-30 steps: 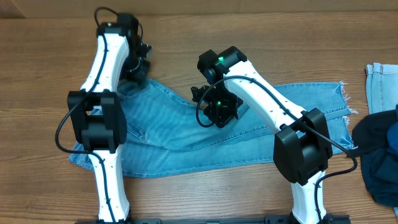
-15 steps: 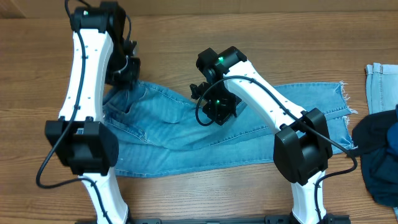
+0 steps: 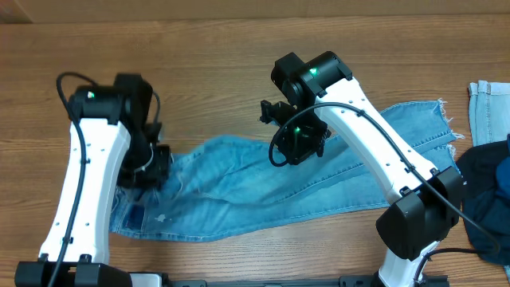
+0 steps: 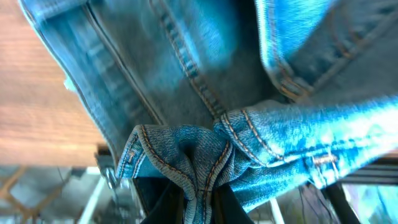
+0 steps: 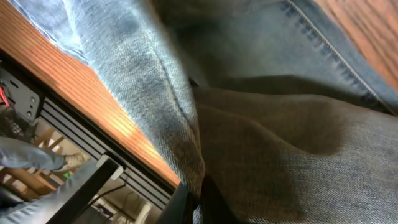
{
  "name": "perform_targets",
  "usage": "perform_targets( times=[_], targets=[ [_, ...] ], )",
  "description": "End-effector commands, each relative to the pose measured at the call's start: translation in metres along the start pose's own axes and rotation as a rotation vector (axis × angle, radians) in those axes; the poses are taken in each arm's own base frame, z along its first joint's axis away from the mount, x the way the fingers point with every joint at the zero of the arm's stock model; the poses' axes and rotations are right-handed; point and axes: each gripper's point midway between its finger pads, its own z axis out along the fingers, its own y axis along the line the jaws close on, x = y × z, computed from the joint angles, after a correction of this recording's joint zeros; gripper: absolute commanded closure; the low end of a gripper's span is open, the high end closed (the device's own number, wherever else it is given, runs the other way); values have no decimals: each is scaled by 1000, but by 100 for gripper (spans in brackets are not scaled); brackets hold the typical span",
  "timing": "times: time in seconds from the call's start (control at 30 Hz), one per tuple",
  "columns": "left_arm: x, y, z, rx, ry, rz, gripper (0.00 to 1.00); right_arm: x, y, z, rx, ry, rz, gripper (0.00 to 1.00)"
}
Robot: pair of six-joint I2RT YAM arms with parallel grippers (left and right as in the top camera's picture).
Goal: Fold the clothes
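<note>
My right gripper will let go of the far leg's long side edge on the bare wood [image 3: 425,88] beyond the jeans, short of the frayed hem.
The clothes, light blue jeans [image 3: 239,191], hang stretched over the table, with the frayed leg hems [image 3: 441,119] at the right. My left gripper [image 3: 147,165] is at the waist end on the left. In the left wrist view it [image 4: 199,208] is shut on a bunched fold of seamed denim [image 4: 186,155]. My right gripper [image 3: 299,145] sits over the legs near the middle. In the right wrist view it [image 5: 200,210] is shut on a pinch of denim [image 5: 280,143], lifted off the wood.
At the right edge lie a second piece of pale denim [image 3: 488,112] and a dark navy garment [image 3: 482,199]. Bare wooden table [image 3: 239,56] lies beyond the jeans. Both white arms reach over the cloth from the near side.
My left gripper has swung from the far side toward the near left, dragging the waist end with it. The right gripper has shifted slightly right, and the jeans are now lifted higher off the table, hanging from both grippers.
</note>
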Motion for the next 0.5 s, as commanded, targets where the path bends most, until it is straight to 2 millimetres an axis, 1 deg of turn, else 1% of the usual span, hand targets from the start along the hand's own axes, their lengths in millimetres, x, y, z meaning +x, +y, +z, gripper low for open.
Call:
perform_targets(
  times=[0.0,0.03,0.1,0.23,0.27,0.3,0.37,0.4,0.43,0.47],
  targets=[
    [25,-12,28,70,130,-39,96,1,3,-4,-17,-15,13,96],
    [29,-14,36,78,154,-46,96,0,2,-4,-16,-22,11,96],
    [31,-11,40,61,166,-74,95,-3,2,-4,-14,-33,7,96],
    [35,12,48,-92,177,-251,96,-8,-1,-4,2,-53,1,96],
    [35,16,49,-117,174,-285,96,-9,-6,-4,28,-54,0,91],
    [35,20,49,-141,174,-314,96,-14,-14,-5,70,-74,10,86],
    [35,20,49,-143,176,-316,96,-36,-44,-13,220,-173,128,85],
    [33,20,50,-141,168,-322,96,-52,-63,-22,287,-258,203,86],
    [28,19,51,-137,145,-327,96,-62,-77,-31,317,-323,270,84],
    [19,22,52,-148,104,-334,96,-67,-96,-46,325,-398,382,84]
  ],
)
